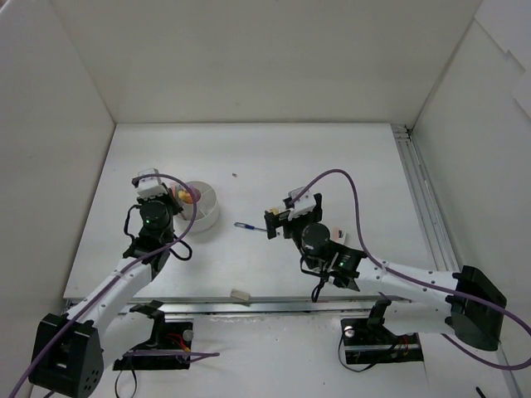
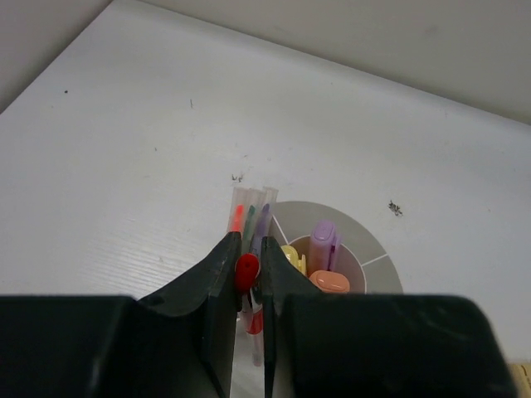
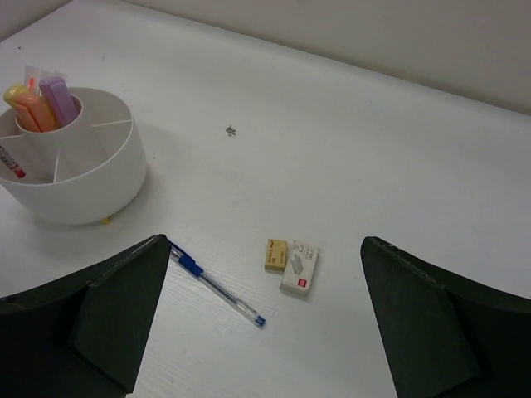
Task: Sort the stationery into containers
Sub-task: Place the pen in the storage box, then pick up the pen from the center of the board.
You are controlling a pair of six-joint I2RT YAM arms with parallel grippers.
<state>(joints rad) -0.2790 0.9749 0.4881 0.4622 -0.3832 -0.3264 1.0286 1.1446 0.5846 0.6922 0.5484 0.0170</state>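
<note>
I need to move my right gripper to the blue pen next and close it on its clear body (image 1: 257, 229) (image 3: 220, 288), just past the blue grip.
The round white cup (image 2: 369, 249) with inner dividers holds purple (image 2: 323, 239), orange (image 2: 330, 282) and yellow markers in its middle, and several pens (image 2: 249, 209) in a side compartment. My left gripper (image 2: 246, 250) is above the cup's pen compartment, shut on a red pen (image 2: 246, 270) that stands upright. My right gripper (image 3: 264, 242) is open and empty above the table. Below it lie a blue pen (image 3: 217, 288), a cream eraser (image 3: 276, 254) and a small white box (image 3: 299, 267). The cup (image 1: 203, 207) sits left of centre in the top view.
Another cream eraser block (image 1: 241, 295) lies near the table's front edge between the arms. White walls enclose the table on three sides, and a metal rail (image 1: 423, 207) runs along the right side. The blue pen (image 1: 249, 226) lies just left of the right gripper (image 1: 278, 220).
</note>
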